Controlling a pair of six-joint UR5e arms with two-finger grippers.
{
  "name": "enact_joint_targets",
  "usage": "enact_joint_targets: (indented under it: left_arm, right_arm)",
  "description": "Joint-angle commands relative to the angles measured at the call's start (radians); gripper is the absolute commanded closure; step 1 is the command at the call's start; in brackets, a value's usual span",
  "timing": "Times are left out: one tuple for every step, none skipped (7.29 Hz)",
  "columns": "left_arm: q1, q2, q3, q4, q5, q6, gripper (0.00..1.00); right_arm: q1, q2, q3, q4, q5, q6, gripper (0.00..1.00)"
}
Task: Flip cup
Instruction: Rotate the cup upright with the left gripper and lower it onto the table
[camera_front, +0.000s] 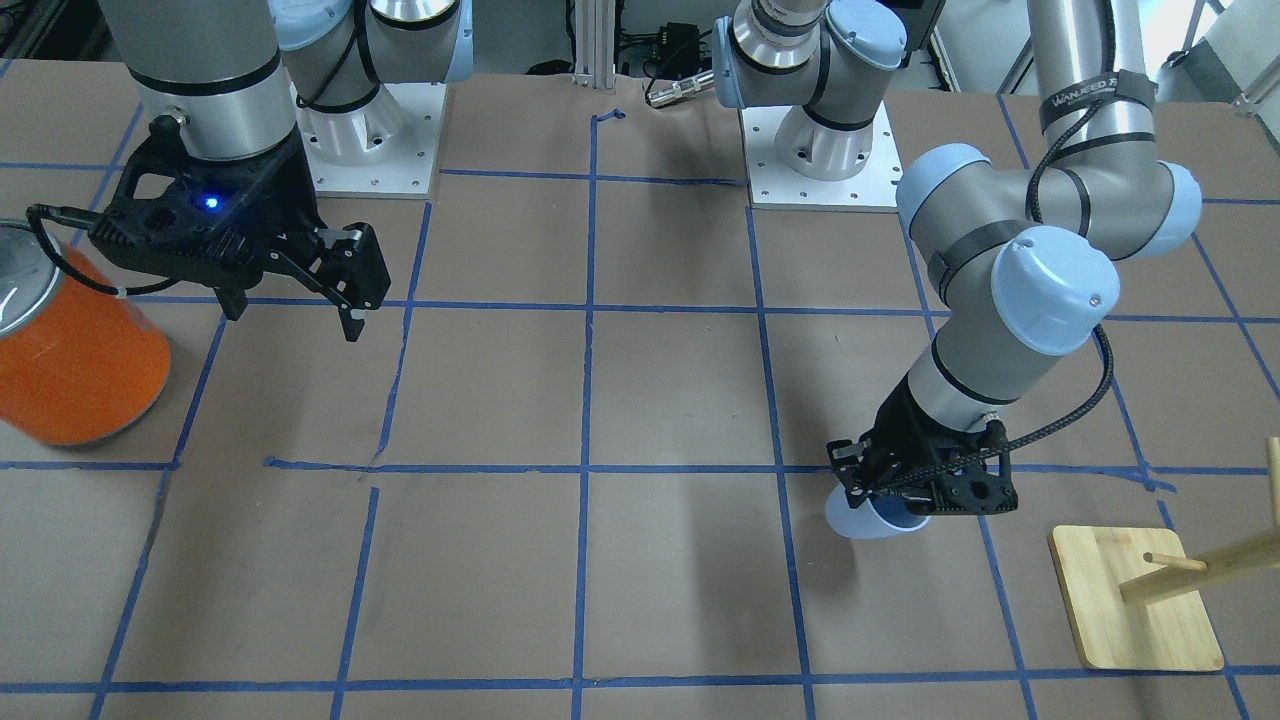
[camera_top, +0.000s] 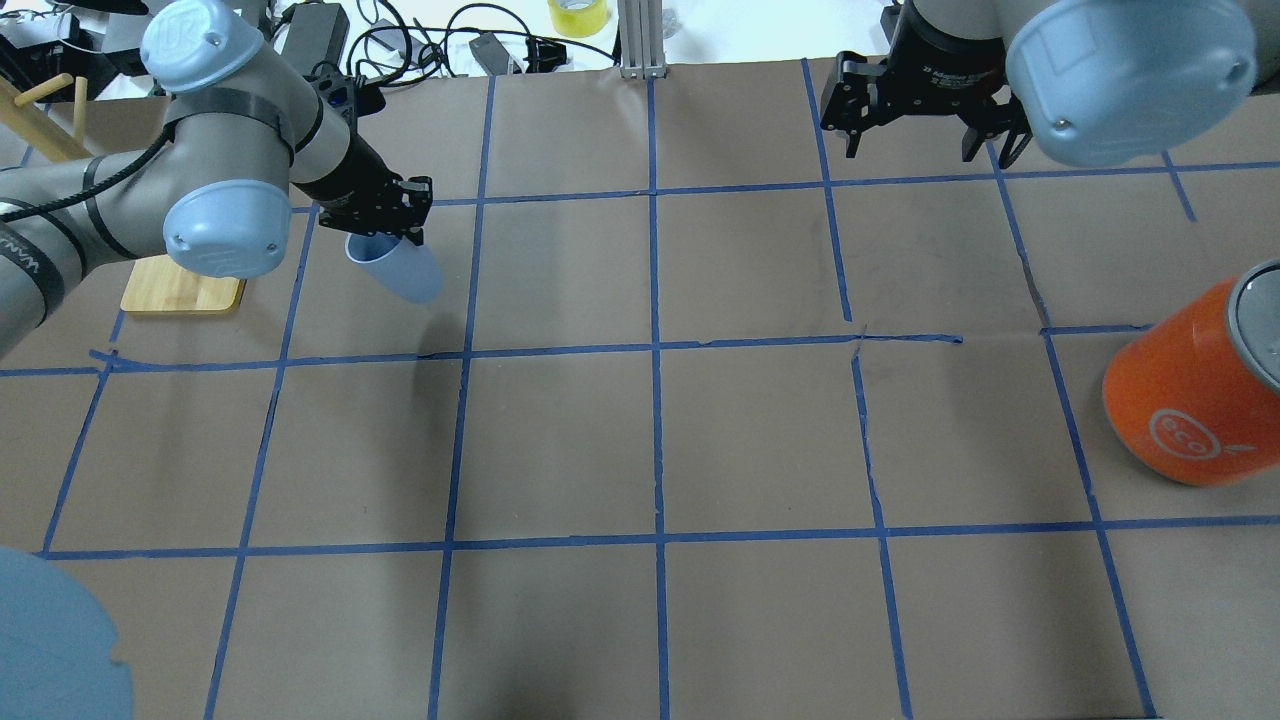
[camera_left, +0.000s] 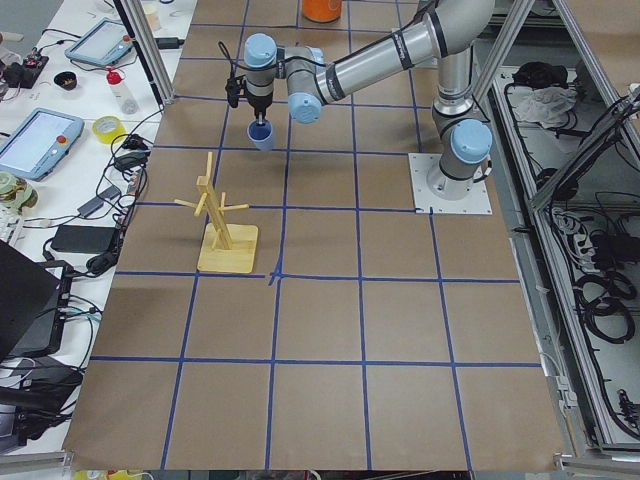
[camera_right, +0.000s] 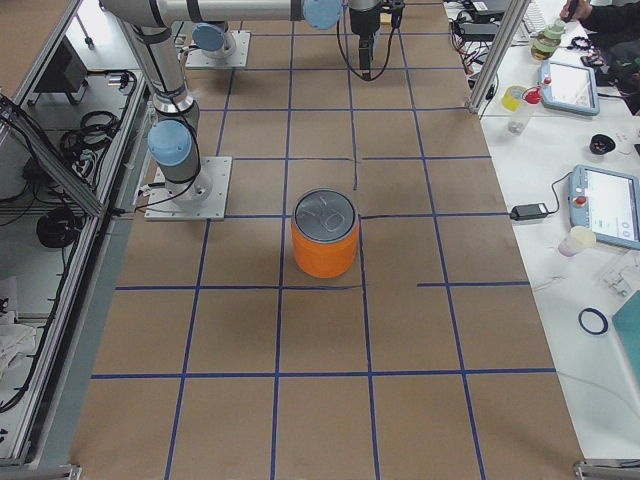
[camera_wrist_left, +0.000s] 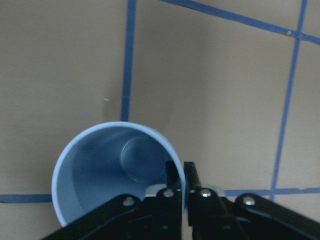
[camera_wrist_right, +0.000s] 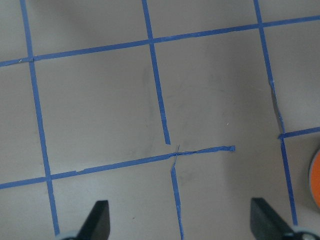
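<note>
I should set the cup down with my left gripper near the middle of the tape square (camera_front: 909, 593) next to the wooden peg stand.
The cup (camera_top: 400, 269) is a small pale blue tumbler, held tilted above the table, mouth toward the gripper. My left gripper (camera_top: 385, 228) is shut on its rim, one finger inside and one outside, as the left wrist view shows (camera_wrist_left: 179, 175). The cup's open mouth and inner bottom face that camera (camera_wrist_left: 110, 170). The cup also shows in the front view (camera_front: 872, 520) under the left gripper (camera_front: 900, 500), and in the left side view (camera_left: 261, 136). My right gripper (camera_top: 925, 140) is open and empty, high over the left side of the table in the front view (camera_front: 290, 305).
A large orange can (camera_top: 1195, 395) with a silver lid stands at the right edge. A wooden peg stand with a flat base (camera_front: 1135, 600) sits close to the left arm. Blue tape lines grid the brown table. Cables and a yellow tape roll (camera_top: 578, 14) lie beyond the far edge.
</note>
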Motion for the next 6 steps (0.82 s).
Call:
enact_joint_targets:
  left_arm:
    - [0.000,-0.037,0.041,0.066,0.107,0.103,1.00]
    - [0.000,-0.070,0.043,0.103,0.107,0.104,1.00]
    - [0.000,-0.100,0.049,0.150,0.106,0.132,1.00]
    - [0.000,-0.113,0.051,0.161,0.106,0.143,1.00]
    - [0.000,-0.125,0.051,0.163,0.106,0.196,1.00]
    - [0.000,-0.133,0.051,0.160,0.098,0.198,1.00]
  right_arm:
    - [0.000,0.000,0.002,0.000,-0.003,-0.001,0.00]
    - [0.000,0.000,0.002,-0.002,-0.003,-0.001,0.00]
    - [0.000,0.002,0.004,-0.002,-0.004,-0.007,0.00]
    - [0.000,0.000,0.004,-0.002,-0.004,-0.007,0.00]
    - [0.000,0.000,0.004,0.000,-0.004,-0.002,0.00]
    - [0.000,0.000,0.004,0.001,-0.006,-0.001,0.00]
